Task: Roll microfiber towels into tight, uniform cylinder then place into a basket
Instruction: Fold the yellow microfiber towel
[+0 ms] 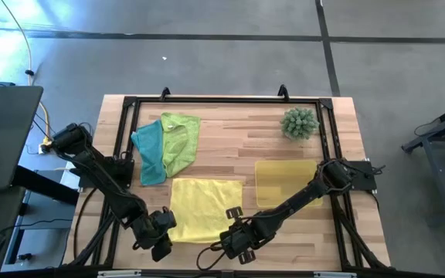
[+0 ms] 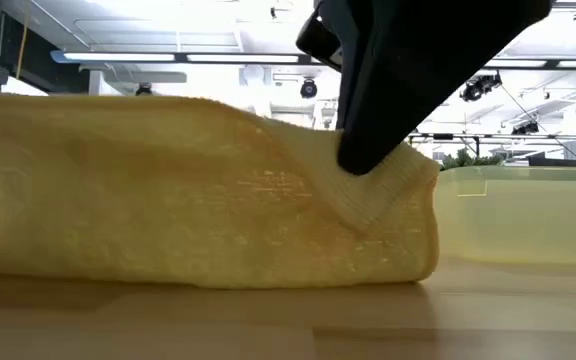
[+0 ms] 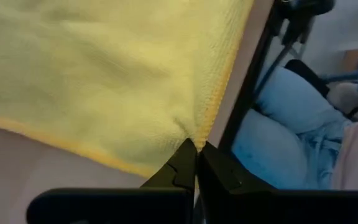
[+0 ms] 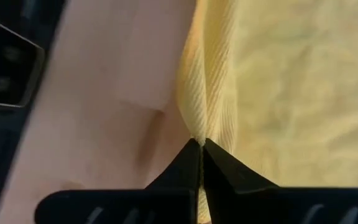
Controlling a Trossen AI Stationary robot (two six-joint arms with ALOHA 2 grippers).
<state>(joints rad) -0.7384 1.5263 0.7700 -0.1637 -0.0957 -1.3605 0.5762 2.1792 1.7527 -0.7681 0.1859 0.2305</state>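
The robot's right gripper will release the yellow towel's near corner just inside its far corner (image 1: 229, 183) beside the yellow basket.
The yellow towel (image 1: 205, 207) lies spread on the wooden table near its front edge. My left gripper (image 1: 168, 226) is shut on its near left corner, and my right gripper (image 1: 234, 218) is shut on its near right corner. In the low view the right gripper (image 2: 383, 165) holds that corner raised, while the towel (image 2: 188, 190) rests on the table below it. The left gripper is outside the low view. The teal towel (image 1: 149, 150) and the lime green towel (image 1: 181, 139) lie crumpled together at the far left. The yellow basket (image 1: 263, 185) stands right of the yellow towel. My left gripper pinches the yellow towel's near left corner (image 3: 194, 132) between its two fingers, only at the very tip of the corner. The cloth spreads away from the fingers with creases running out from the hold. My right gripper pinches the towel's near right corner at its ribbed hem (image 4: 199, 127) between its two fingers. It comes from above, slanting down (image 2: 373, 185). The corner is raised off the table, and the cloth below it bends down onto the table.
A spiky green ball-shaped plant (image 1: 300, 123) stands at the far right, behind the basket. A black frame (image 1: 222, 99) runs round the table's edges. Bare wood lies between the yellow towel and the two crumpled towels.
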